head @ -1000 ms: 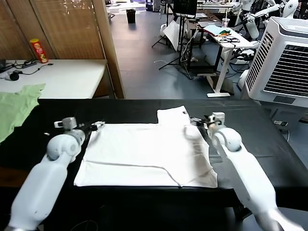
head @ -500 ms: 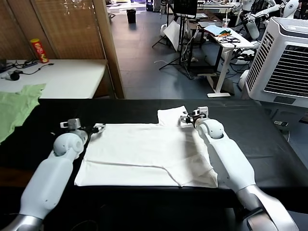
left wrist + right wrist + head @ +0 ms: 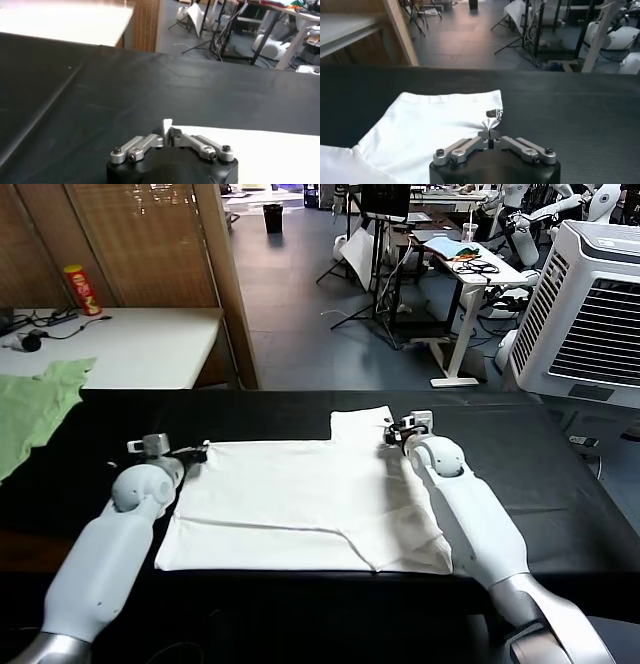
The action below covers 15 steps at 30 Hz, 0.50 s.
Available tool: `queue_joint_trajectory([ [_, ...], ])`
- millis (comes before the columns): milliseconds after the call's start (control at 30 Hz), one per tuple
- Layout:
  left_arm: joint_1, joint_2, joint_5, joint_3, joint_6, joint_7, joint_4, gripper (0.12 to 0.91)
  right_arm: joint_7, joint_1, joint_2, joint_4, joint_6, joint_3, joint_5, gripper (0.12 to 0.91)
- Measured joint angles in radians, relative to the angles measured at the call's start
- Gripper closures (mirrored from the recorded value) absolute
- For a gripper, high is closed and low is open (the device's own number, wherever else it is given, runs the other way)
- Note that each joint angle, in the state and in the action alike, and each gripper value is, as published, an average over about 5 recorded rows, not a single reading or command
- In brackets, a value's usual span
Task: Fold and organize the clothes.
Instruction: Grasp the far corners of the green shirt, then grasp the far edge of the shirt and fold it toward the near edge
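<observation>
Next, my right gripper lets go of the far edge of the white T-shirt just behind the shirt's front corner nearest the white cooler [image 3: 422,522]. That edge is now pinched next to the sleeve.
The white T-shirt [image 3: 300,504] lies partly folded on the black table [image 3: 120,414], one sleeve sticking out at the far edge [image 3: 358,424]. My left gripper [image 3: 197,451] is shut on the shirt's far left corner; the wrist view shows a small white peak of cloth [image 3: 166,125] between its jaws [image 3: 168,135]. My right gripper [image 3: 393,436] is shut on the shirt's far right edge next to the sleeve; the wrist view shows pinched cloth [image 3: 492,123] at its jaws [image 3: 490,134], with a dark print patch [image 3: 494,113] just beyond.
A pale green garment [image 3: 35,409] lies at the table's left end. A white side table [image 3: 120,344] with a red can [image 3: 82,290] stands behind on the left. A white cooler unit [image 3: 590,309] stands at the right. The table's front edge runs just below the shirt.
The right gripper lowered at the shirt's far edge by the sleeve and closed there. The left gripper lowered onto the far left corner and closed there.
</observation>
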Motion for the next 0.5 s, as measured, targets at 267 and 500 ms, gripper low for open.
queue_joint_trajectory([
  [267,0.055,0.034,0.013,-0.045,0.002,-0.008,-0.094,0.902,0.003,-0.136,-0.091,0.252,-0.029,0.059,0.037,0.903],
  [500,0.204,0.093,0.022,-0.105,0.004,-0.018,-0.299,0.902,0.057,-0.301,-0.187,0.535,-0.128,0.107,0.079,0.903],
])
